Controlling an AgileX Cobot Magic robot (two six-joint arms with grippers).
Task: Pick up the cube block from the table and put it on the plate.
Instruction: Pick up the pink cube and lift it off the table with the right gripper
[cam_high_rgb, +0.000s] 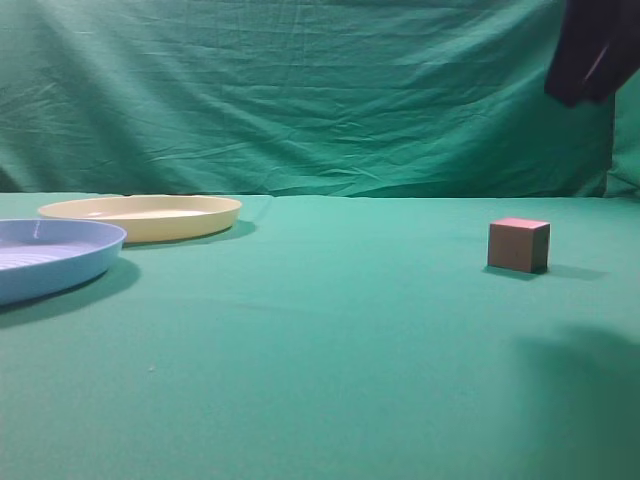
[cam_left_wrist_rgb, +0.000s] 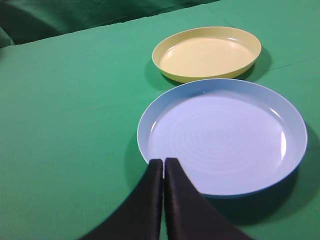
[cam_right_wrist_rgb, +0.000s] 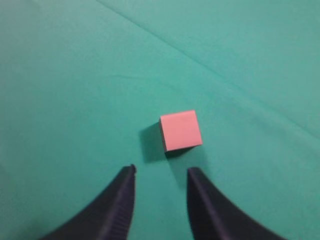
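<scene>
The robot's right gripper should next move down to the cube block and close on the cube block's sides (cam_high_rgb: 519, 246) (cam_right_wrist_rgb: 180, 131), with one finger on each side.
The cube block (cam_high_rgb: 519, 245) sits on the green table (cam_high_rgb: 320, 350) at the right, pink on top with brownish sides. In the right wrist view the cube (cam_right_wrist_rgb: 180, 130) lies just ahead of my open, empty right gripper (cam_right_wrist_rgb: 161, 172), which hangs above it. Part of the right arm (cam_high_rgb: 592, 50) shows dark at the top right of the exterior view. The cream plate (cam_high_rgb: 140, 216) lies at the far left; it also shows in the left wrist view (cam_left_wrist_rgb: 207, 53). My left gripper (cam_left_wrist_rgb: 163, 162) is shut and empty, over the near rim of a light blue plate.
The light blue ridged plate (cam_high_rgb: 50, 258) sits at the left edge, in front of the cream plate; it also shows in the left wrist view (cam_left_wrist_rgb: 222, 136). A green cloth backdrop (cam_high_rgb: 300, 90) hangs behind the table.
</scene>
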